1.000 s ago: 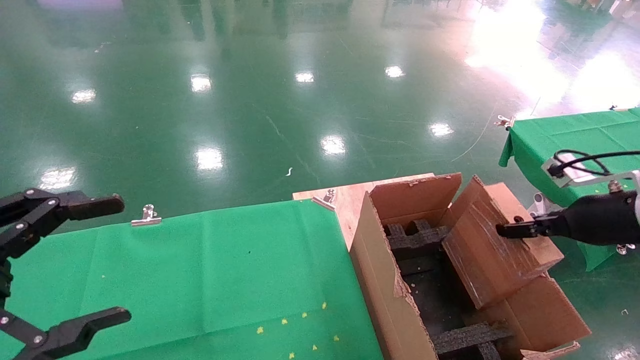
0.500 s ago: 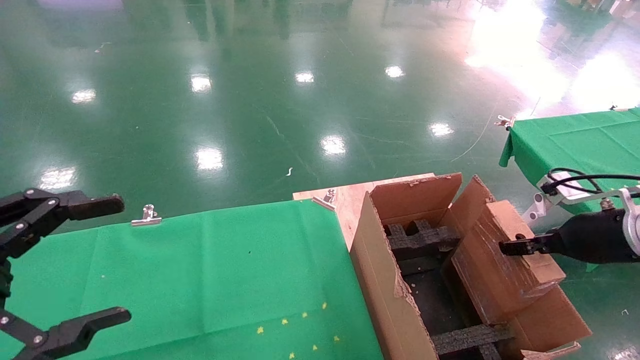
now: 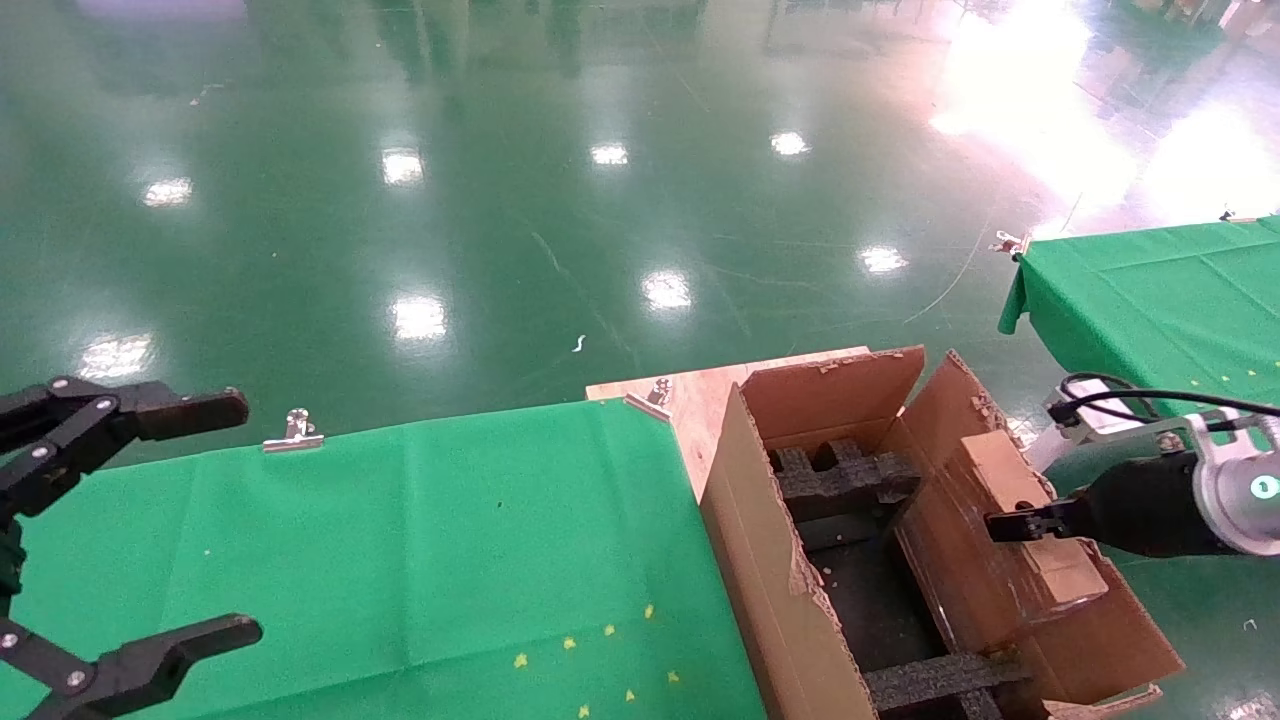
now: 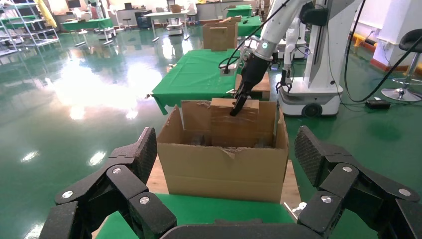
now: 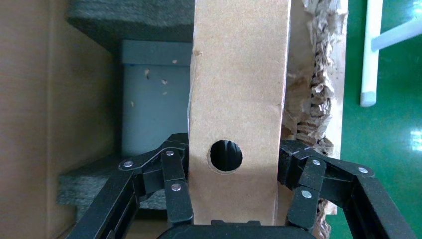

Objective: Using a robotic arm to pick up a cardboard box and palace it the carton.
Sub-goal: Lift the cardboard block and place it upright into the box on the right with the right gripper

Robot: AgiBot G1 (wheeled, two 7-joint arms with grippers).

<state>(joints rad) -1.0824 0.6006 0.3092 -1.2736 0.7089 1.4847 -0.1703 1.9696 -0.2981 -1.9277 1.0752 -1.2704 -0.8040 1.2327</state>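
The cardboard box will go down from my right gripper between the black foam inserts (image 3: 930,575) (image 5: 227,119), against the side of the carton that is nearest the arm.
The small brown cardboard box (image 3: 985,560) stands tilted inside the carton (image 3: 760,560), against its right wall, with its upper end sticking out. My right gripper (image 3: 1010,524), on the white robotic arm (image 3: 1225,490), is shut on the box near its top. In the right wrist view the box (image 5: 239,89) fills the gap between the fingers (image 5: 171,184), its round hole facing the camera. Black foam inserts (image 3: 840,475) line the carton's bottom. My left gripper (image 3: 150,520) hovers open over the green table at the left. The left wrist view shows the carton (image 4: 224,162) and box (image 4: 234,124) ahead.
A green-covered table (image 3: 400,560) lies left of the carton, with metal clips (image 3: 293,432) at its far edge. A bare wooden board (image 3: 690,395) shows behind the carton. Another green table (image 3: 1150,280) stands at the right. Glossy green floor surrounds everything.
My right gripper has lowered the cardboard box deeper into the carton along its right wall. The left gripper has not moved.
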